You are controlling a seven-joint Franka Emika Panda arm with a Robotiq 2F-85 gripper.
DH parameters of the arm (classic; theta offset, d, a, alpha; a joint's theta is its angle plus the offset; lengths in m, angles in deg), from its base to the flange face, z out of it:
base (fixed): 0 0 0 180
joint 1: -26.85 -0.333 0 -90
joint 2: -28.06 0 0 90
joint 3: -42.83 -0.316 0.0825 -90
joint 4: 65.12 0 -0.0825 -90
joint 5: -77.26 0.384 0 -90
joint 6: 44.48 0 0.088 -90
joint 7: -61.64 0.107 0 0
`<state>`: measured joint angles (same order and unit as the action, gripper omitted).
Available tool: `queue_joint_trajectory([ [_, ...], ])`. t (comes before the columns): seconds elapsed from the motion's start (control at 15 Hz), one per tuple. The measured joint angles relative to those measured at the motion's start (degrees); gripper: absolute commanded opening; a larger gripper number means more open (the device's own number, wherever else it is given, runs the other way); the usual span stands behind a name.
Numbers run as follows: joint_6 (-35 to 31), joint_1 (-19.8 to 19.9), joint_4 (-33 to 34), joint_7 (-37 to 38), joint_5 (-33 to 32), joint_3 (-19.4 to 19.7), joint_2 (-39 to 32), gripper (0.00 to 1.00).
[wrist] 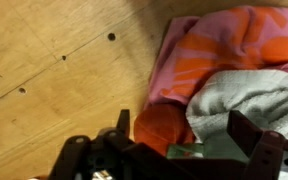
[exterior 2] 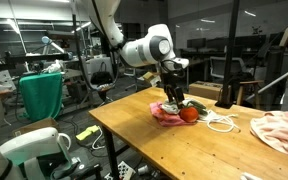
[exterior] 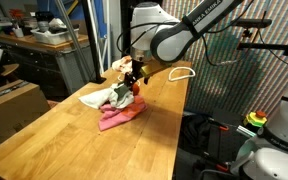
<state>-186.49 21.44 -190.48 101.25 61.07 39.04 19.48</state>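
Observation:
My gripper is to go next to the red-orange round thing [exterior: 136,88] [wrist: 162,127] beside the white towel and close there, leaving the pink cloth on the table.
My gripper [wrist: 184,128] is open and hangs low over a heap of cloths on the wooden table [exterior: 74,150]. Between its two dark fingers [wrist: 246,130] lie a red-orange round thing [wrist: 162,128] and part of a white towel [wrist: 252,95]. A small green piece [wrist: 199,152] shows just under the gripper body. A pink cloth with orange patches [wrist: 219,45] lies under both. In both exterior views the gripper [exterior: 134,78] [exterior 2: 174,98] sits right on top of the pink cloth [exterior: 119,118] [exterior 2: 164,114], and the red thing [exterior 2: 188,114] is beside it.
A white cable loop [exterior 2: 220,122] [exterior: 184,72] lies on the table behind the heap. A peach cloth [exterior 2: 279,130] sits at one table corner. A cardboard box [exterior: 9,105] stands off the table, and a green drape [exterior 2: 41,95] hangs nearby.

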Motion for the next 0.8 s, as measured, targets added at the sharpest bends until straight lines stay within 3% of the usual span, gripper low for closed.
queue_joint_trajectory([
  [0.33,-0.1,0.4,0.3,-1.9,0.0,2.8,-0.5,1.00],
  [0.8,-1.6,0.6,1.4,-5.6,2.1,3.8,-3.0,1.00],
])
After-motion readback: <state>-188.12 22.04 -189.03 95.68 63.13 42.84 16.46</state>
